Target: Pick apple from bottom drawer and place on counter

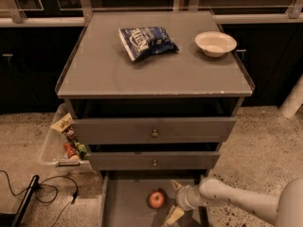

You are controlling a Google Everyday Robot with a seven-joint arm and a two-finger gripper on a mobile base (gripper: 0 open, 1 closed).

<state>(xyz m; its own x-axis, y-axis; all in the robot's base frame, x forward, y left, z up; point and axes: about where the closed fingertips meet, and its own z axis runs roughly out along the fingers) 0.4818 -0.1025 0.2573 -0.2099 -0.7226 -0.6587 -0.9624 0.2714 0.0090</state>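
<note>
My gripper is going to close around the middle of the red apple [157, 200] in the bottom drawer.
The red apple [156, 199] lies on the flat grey floor of the pulled-out bottom drawer [128, 202], near its middle. My gripper [171, 201] reaches in from the right on a white arm. It sits just right of the apple, at the apple's height, with its two pale fingers [174, 215] spread apart and nothing between them. The counter [104, 70] is the cabinet's broad grey top above the two upper drawers.
A blue snack bag [146, 40] and a white bowl [215, 42] sit on the counter's far half. A clear plastic bin of snacks [59, 143] stands left of the cabinet. Black cables [42, 193] lie on the speckled floor at lower left.
</note>
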